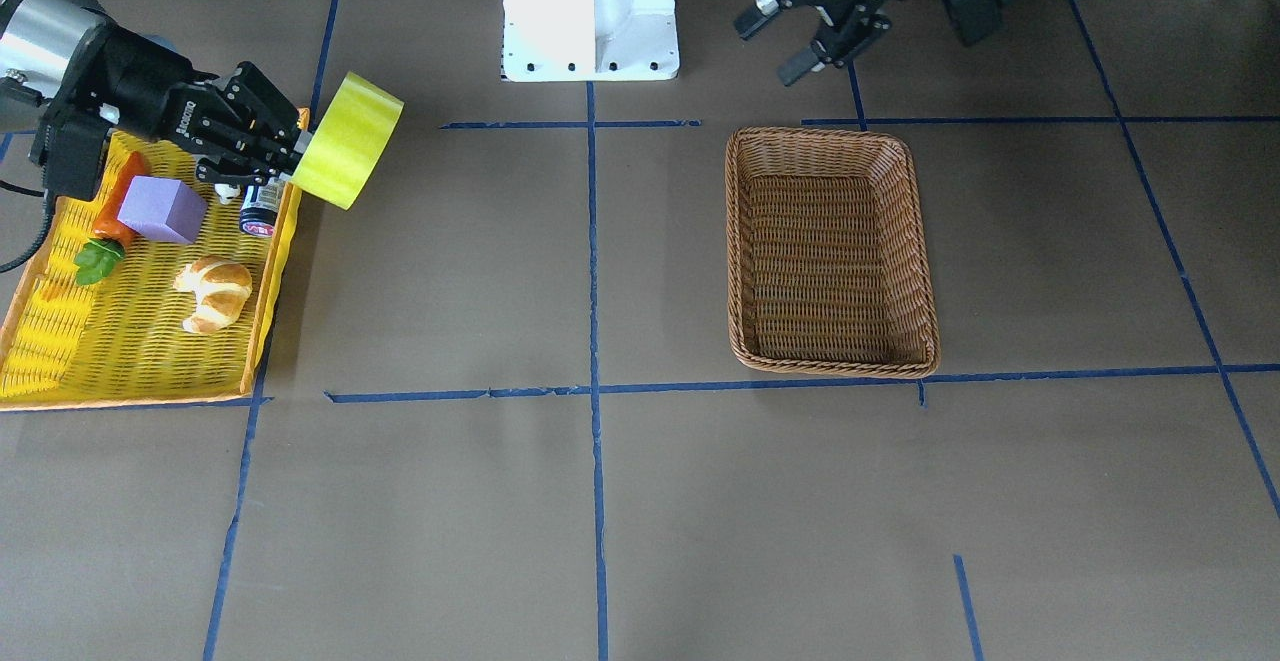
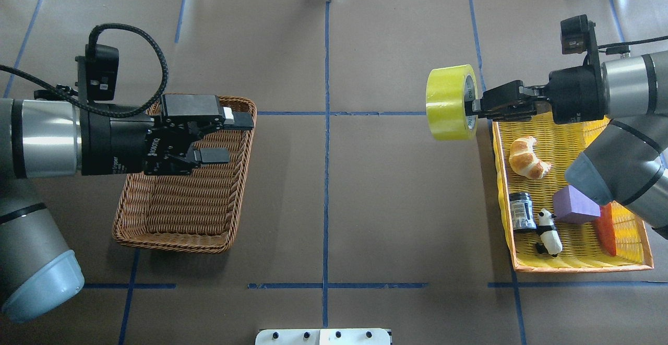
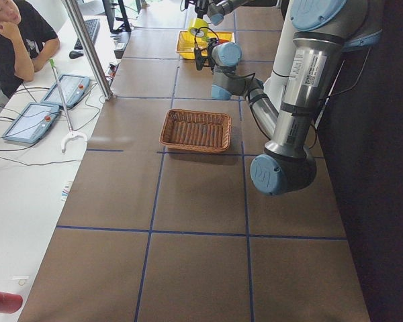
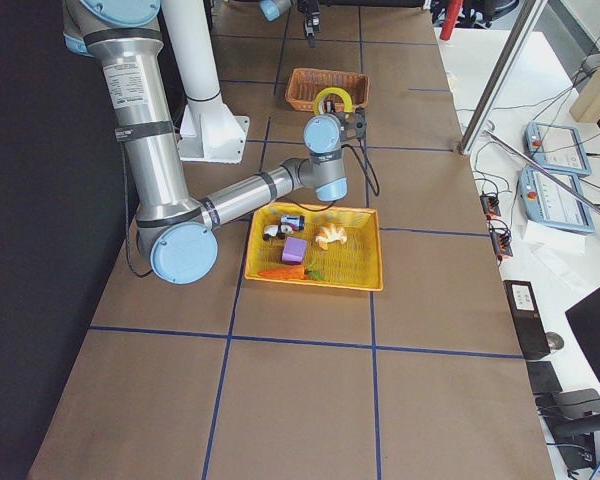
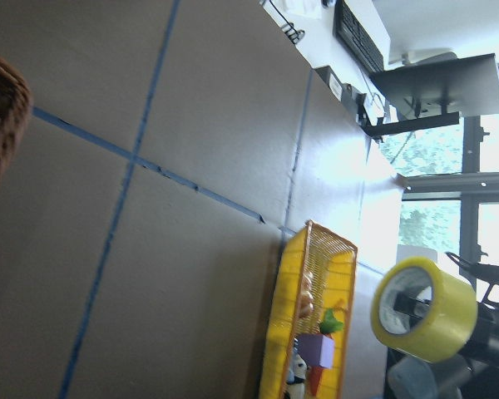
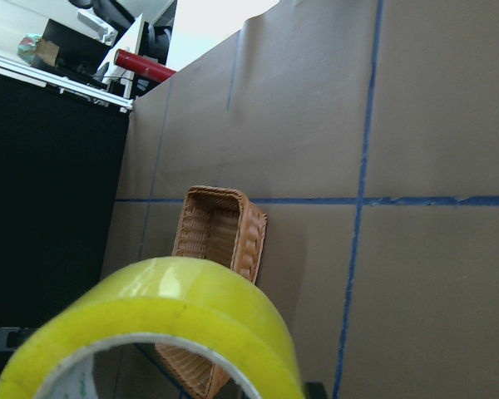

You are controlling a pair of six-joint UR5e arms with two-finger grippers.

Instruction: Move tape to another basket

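Note:
I need to close my left gripper on the tape's free rim (image 1: 375, 156) (image 5: 392, 336), the one facing away from my right gripper, to take the tape over.
The tape (image 2: 449, 102) is a wide yellow-green roll with a white core. My right gripper (image 2: 476, 107) is shut on the tape and holds it in the air just past the far left corner of the yellow tray (image 2: 574, 268). The tape also shows in the front view (image 1: 345, 141), the left wrist view (image 5: 424, 312) and the right wrist view (image 6: 166, 324). The brown wicker basket (image 2: 177, 240) lies empty on the left side of the table. My left gripper (image 2: 232, 137) is open and empty above the basket's far right part.
The yellow mesh tray holds a croissant (image 2: 528, 158), a purple block (image 2: 574, 205), a toy carrot (image 2: 608, 230), a dark jar (image 2: 521, 210) and a panda figure (image 2: 549, 233). Brown paper with blue tape lines lies between tray and basket. A white base (image 1: 590, 11) stands on the robot's side.

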